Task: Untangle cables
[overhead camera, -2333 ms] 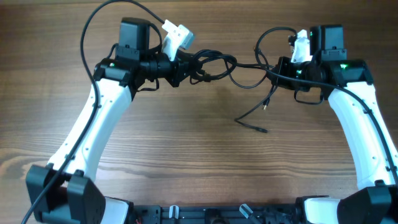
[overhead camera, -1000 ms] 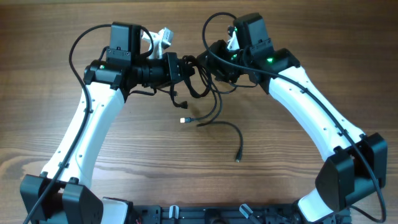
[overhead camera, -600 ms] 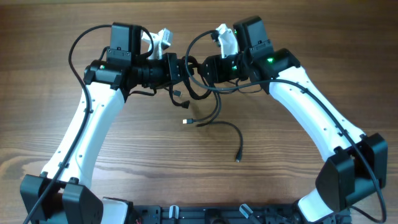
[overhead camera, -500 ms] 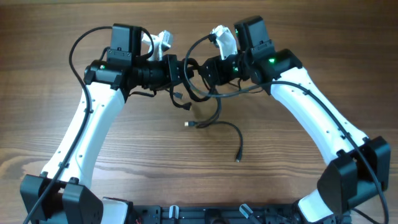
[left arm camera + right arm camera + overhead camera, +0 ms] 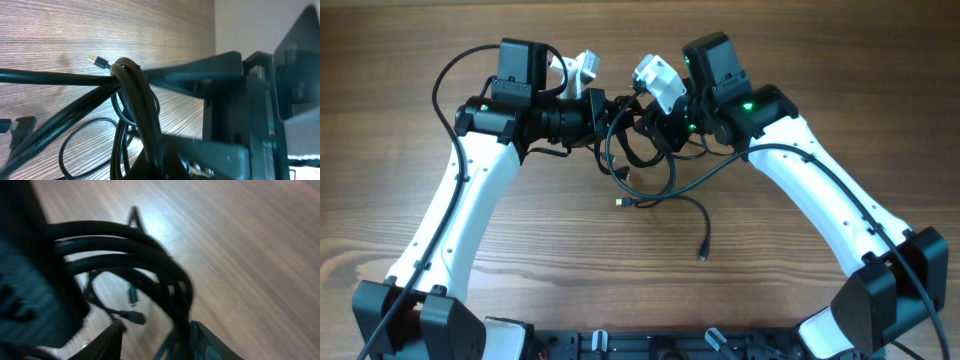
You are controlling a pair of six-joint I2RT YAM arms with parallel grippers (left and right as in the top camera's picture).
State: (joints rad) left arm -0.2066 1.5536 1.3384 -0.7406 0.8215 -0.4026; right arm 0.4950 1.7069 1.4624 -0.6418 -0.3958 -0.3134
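Note:
The robot's left gripper should release the cables on the wood (image 5: 662,194) beside the silvery tip, just in front of the robot's grippers.
The cables (image 5: 642,158) are thin black cords tangled in a bunch between my two grippers at the back of the table. Loops hang from the bunch onto the wood. One loose end has a gold-coloured tip (image 5: 619,203); another end (image 5: 701,256) lies nearer the front. My left gripper (image 5: 611,108) is shut on the cables (image 5: 134,95), which run down into its jaws (image 5: 157,165). My right gripper (image 5: 656,128) is close against the left one. In the right wrist view it (image 5: 155,328) is open, and several strands of the cables (image 5: 172,292) pass between its fingers, against the right finger (image 5: 205,342).
The wooden table (image 5: 560,250) carries nothing else. The thicker black arm wires (image 5: 450,70) arch over the left arm. In the left wrist view the right arm's dark housing (image 5: 240,80) fills the right side, very close.
The right wrist has rolled and shifted left, closer to the left gripper, and its jaws have opened from shut to part open. The hanging loops have shifted slightly. The left arm has barely moved, but its gripper has turned.

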